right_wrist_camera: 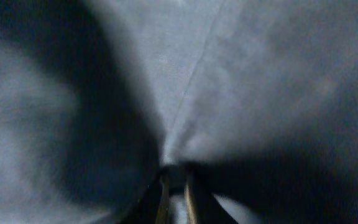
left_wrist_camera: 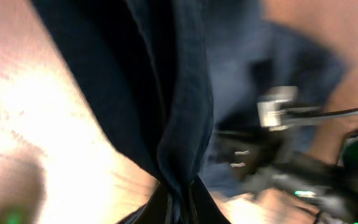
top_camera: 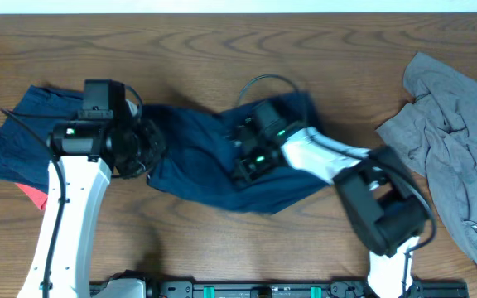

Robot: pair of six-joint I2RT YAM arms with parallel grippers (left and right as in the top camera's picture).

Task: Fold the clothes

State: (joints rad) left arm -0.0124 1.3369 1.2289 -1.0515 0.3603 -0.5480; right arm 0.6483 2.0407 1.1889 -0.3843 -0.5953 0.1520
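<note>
Next, my left gripper releases its edge of the dark navy shorts on their far corner (top_camera: 296,121) that faces the light grey garment. The shorts now lie stretched across the table's middle.
Dark navy shorts (top_camera: 199,161) lie stretched across the middle of the table. My left gripper (top_camera: 149,149) is shut on their left edge; the left wrist view shows the navy cloth (left_wrist_camera: 173,106) pinched between the fingers (left_wrist_camera: 180,202). My right gripper (top_camera: 245,157) is shut on the cloth near the shorts' middle right; its wrist view shows the fabric (right_wrist_camera: 229,74) bunched into the fingertips (right_wrist_camera: 174,186). A second navy garment (top_camera: 25,132) lies at the far left. A light grey garment (top_camera: 458,141) lies at the far right.
A red cloth edge (top_camera: 31,196) shows under the left navy garment. The wooden table (top_camera: 222,50) extends behind the shorts. A black cable (top_camera: 263,81) loops above the right gripper.
</note>
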